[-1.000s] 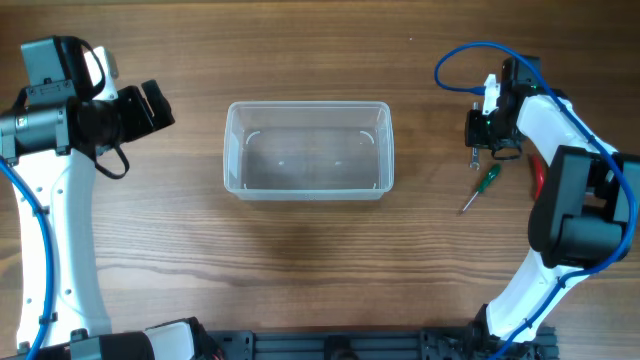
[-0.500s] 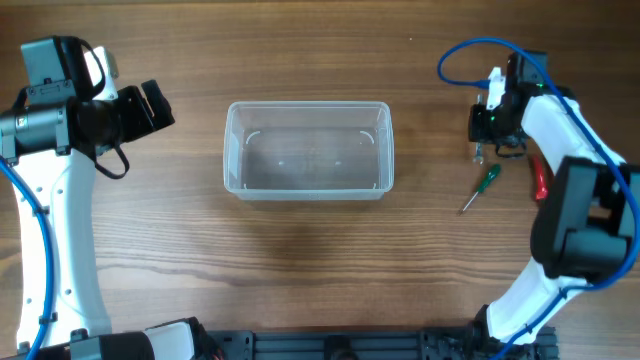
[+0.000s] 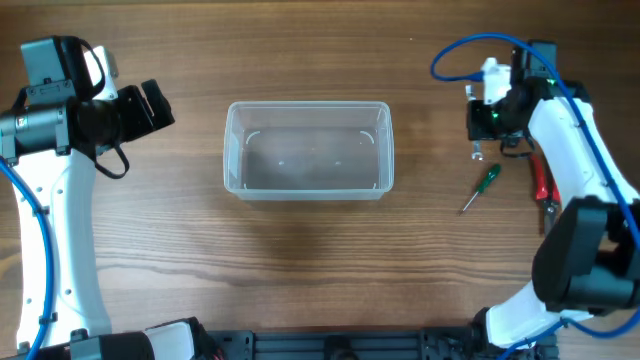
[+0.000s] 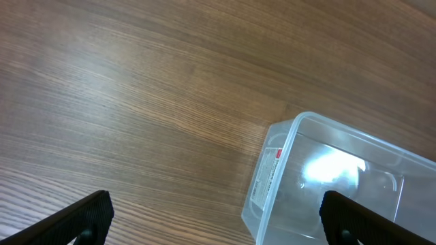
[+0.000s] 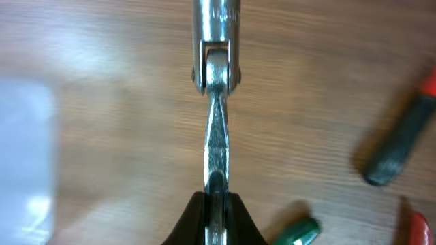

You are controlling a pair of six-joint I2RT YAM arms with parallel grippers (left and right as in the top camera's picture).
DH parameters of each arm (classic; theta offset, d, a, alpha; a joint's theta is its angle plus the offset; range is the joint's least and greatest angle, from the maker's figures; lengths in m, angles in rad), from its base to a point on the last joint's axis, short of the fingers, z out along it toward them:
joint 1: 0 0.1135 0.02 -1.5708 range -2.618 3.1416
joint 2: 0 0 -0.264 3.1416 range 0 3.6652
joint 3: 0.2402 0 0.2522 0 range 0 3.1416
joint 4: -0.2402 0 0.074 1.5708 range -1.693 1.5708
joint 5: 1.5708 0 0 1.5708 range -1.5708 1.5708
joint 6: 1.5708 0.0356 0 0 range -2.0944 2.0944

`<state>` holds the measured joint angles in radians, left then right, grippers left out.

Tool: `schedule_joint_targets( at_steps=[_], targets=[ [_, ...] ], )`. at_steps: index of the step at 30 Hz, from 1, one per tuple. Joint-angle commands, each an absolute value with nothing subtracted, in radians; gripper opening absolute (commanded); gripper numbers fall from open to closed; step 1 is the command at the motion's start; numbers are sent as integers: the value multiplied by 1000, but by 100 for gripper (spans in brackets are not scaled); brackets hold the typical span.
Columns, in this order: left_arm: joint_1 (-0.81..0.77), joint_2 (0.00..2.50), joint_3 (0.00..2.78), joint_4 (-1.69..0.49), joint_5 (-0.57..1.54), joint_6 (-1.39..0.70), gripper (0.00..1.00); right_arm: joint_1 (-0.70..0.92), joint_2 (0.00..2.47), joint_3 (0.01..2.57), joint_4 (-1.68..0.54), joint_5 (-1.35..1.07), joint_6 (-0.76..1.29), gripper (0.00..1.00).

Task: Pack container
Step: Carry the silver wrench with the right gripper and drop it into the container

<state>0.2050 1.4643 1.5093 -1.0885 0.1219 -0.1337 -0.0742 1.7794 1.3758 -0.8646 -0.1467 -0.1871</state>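
Next, my right gripper lets go of the silver socket wrench on the middle of the clear plastic container's bottom [image 3: 314, 159].
The clear plastic container [image 3: 308, 150] sits in the middle of the table, with nothing in it; its near corner shows in the left wrist view [image 4: 320, 184]. My right gripper [image 3: 483, 130] is shut on a silver socket wrench [image 5: 215, 102] and holds it off the table at the far right. Its tip [image 3: 478, 153] hangs just above a green-handled screwdriver [image 3: 480, 186]. My left gripper [image 4: 214, 221] is open and holds nothing, left of the container above bare wood.
Red-handled pliers [image 3: 540, 180] lie right of the screwdriver, partly under the right arm. The screwdriver's green handle [image 5: 300, 231] and a dark green and red handle [image 5: 402, 146] show in the right wrist view. A blue cable [image 3: 460, 55] loops off the right arm.
My right gripper has lifted the wrench and moved a little toward the back of the table. The left arm, container and screwdriver have not moved.
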Motion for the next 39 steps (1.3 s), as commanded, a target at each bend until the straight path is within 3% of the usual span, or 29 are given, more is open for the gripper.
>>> schedule_joint_targets(
  at_steps=[1, 7, 17, 34, 36, 39],
  targets=[
    [205, 1470, 1511, -1085, 141, -142, 100, 40, 1681, 1519, -974, -236, -332, 4],
    [205, 1470, 1511, -1086, 141, -142, 100, 264, 1677, 1682, -1150, -218, -398, 4],
    [205, 1470, 1511, -1093, 141, -135, 100, 605, 1763, 1687, -1073, -175, -536, 4],
    [205, 1470, 1511, -1112, 141, -135, 100, 588, 2127, 1687, -987, -169, -715, 5],
    [205, 1470, 1511, -1112, 141, -135, 100, 580, 2144, 1687, -988, -169, -704, 10],
    [205, 1470, 1511, -1113, 141, -135, 100, 574, 2148, 1687, -991, -169, -703, 25]
  ],
)
